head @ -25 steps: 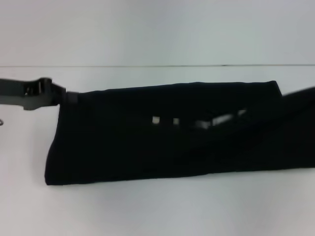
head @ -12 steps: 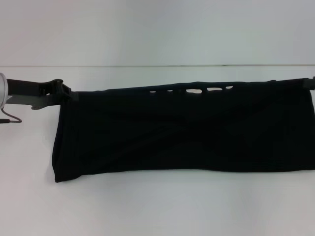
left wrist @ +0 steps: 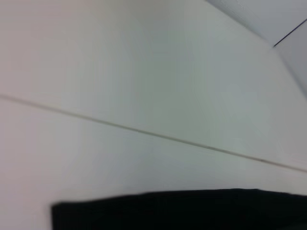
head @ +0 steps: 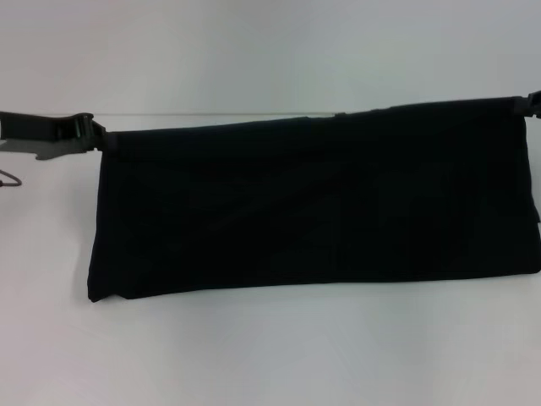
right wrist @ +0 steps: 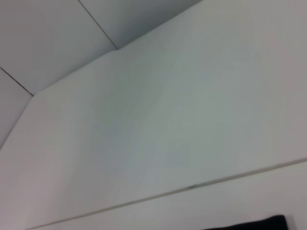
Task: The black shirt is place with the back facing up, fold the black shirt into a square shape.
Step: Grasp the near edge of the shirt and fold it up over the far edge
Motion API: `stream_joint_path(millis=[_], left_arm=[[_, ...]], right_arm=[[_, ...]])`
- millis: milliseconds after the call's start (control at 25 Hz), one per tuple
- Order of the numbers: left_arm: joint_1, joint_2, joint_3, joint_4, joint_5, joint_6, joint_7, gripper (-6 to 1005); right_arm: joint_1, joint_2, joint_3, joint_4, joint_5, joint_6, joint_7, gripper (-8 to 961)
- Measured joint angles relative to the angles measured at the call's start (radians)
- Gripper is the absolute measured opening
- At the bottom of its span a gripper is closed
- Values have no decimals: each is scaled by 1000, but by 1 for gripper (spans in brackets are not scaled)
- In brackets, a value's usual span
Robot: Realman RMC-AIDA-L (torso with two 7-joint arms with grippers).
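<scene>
Next, my left gripper releases the black shirt's corner on the white table [head: 142,150] just short of the thin line.
The black shirt [head: 313,207] hangs as a wide, plain black band stretched between my two grippers in the head view; its lower edge rests on the white table [head: 270,355]. My left gripper [head: 100,138] is shut on the shirt's upper left corner. My right gripper [head: 528,103] is shut on the upper right corner, at the picture's right edge. No print shows. An edge of the shirt shows in the left wrist view [left wrist: 182,211] and a small piece in the right wrist view [right wrist: 259,224].
The white table meets a pale wall [head: 254,51] behind the shirt. A thin cable [head: 10,179] hangs under my left arm at the far left.
Both grippers have lifted the shirt's top edge up and pulled it taut. The fold with pale print patches near the top has gone from view. The lower edge has slid slightly farther away.
</scene>
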State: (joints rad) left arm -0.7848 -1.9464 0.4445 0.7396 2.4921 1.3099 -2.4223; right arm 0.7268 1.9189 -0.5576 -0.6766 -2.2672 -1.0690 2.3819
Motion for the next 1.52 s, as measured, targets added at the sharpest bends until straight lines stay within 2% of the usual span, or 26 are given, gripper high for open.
stream_joint_path(millis=[40,120,280,440,720,880,1200,1520], left_arm=[[-4,0,35,3,16,-42,14,5],[-4,-2,51,3,21,-68,14,5],[6,-21,104,4,24,-171,11,6],[9,-30,140,2,24,-217,19,6],[0,-38,159,-14,25,-260,19,6],[-3,-46,170,-44,24,-325,20,6],[-6,-82,212,-93,25,-484,17,6],[-5,-97,242,-133,25,-570,20,7]], right_arm=[[10,3,-14,16,-11,30,-3,34],[13,5,-23,24,-15,49,-4,34],[18,15,-67,57,-17,122,-5,34],[19,25,-98,74,-18,195,-6,34],[24,44,-153,95,-18,294,-7,34],[24,57,-165,96,-18,347,-4,34],[28,60,-166,111,-13,406,-3,34],[52,73,-176,167,-18,501,-11,34]])
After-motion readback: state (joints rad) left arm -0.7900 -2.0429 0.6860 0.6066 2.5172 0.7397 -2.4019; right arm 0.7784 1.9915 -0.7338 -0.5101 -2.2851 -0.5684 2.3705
